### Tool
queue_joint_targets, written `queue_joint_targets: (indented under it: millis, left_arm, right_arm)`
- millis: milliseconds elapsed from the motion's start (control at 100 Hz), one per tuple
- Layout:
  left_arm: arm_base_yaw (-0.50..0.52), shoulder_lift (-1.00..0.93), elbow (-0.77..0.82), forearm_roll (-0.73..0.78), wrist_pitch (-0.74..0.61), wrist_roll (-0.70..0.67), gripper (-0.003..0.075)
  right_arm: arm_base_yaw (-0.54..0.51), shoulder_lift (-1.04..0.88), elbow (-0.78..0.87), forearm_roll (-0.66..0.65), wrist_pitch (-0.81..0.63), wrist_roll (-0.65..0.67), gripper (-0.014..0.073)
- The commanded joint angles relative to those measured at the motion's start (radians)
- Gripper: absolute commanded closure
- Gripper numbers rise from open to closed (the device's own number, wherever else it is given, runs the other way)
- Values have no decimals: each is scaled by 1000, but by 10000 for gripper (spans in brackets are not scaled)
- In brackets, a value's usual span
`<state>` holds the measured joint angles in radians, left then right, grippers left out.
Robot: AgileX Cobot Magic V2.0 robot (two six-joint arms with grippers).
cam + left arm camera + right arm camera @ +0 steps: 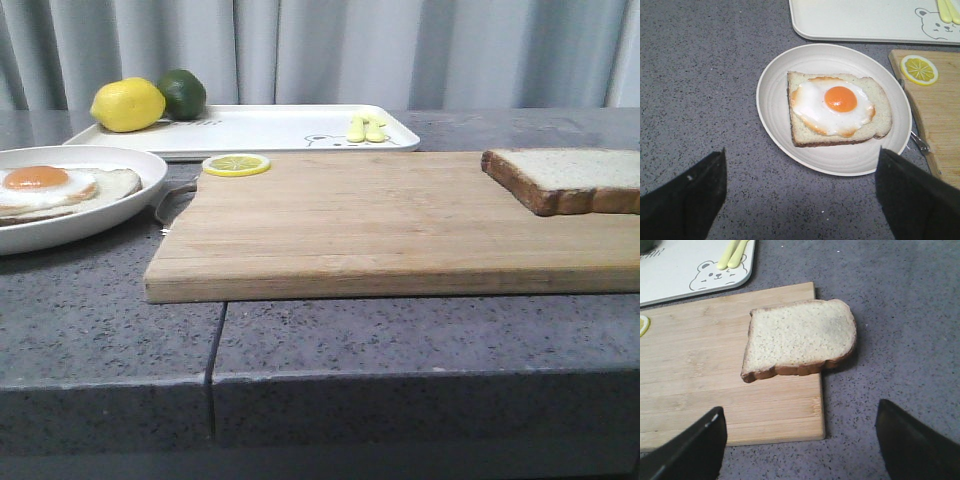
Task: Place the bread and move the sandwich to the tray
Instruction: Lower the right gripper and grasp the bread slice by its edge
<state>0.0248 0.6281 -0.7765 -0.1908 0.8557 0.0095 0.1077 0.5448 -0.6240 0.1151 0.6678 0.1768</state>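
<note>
The bread sticks out past the wooden cutting board's edge, and my right gripper needs to next take hold of its overhanging end (633,172) (839,340) there.
The bread (570,178) lies on the right end of the wooden cutting board (380,225), partly over its edge; it also shows in the right wrist view (799,337). The sandwich (60,188), a slice with a fried egg on top, sits on the round white plate (130,205) at the left, and shows in the left wrist view (837,107). The tray (280,128) lies at the back. My left gripper (801,192) is open and empty, above the counter just short of the plate (772,100). My right gripper (800,437) is open and empty, over the board's corner (790,420) short of the bread.
A lemon (127,104) and an avocado (182,93) sit on the tray's left end. A lemon slice (236,164) lies on the board's back left corner. The grey stone counter (300,340) has a seam and a front edge.
</note>
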Motion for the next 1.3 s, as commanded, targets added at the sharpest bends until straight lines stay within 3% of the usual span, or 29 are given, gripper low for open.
queue_joint_targets:
  millis: [0, 150, 310, 630, 770, 1040, 1290]
  left_arm:
    - [-1, 7, -36, -20, -55, 1, 153]
    - [-1, 7, -36, -20, -55, 1, 153]
    - [-1, 7, -36, -20, -55, 1, 153]
    - [-1, 7, -36, -20, -55, 1, 153]
    - [-1, 7, -36, -20, -55, 1, 153]
    - [-1, 7, -36, -20, -55, 1, 153]
    - [-1, 7, -36, -20, -55, 1, 153]
  right_arm:
    - [3, 10, -38, 1, -74, -6, -9]
    - [2, 11, -38, 20, -74, -20, -9]
    - [-15, 29, -38, 168, -98, -177, -9]
    - [-268, 156, -38, 573, -60, -567, -9]
    - [-318, 218, -38, 756, -63, -691, -9]
    - [-445, 342, -38, 894, -34, -795, -9]
    - [-540, 418, -38, 1099, 21, -930, -9]
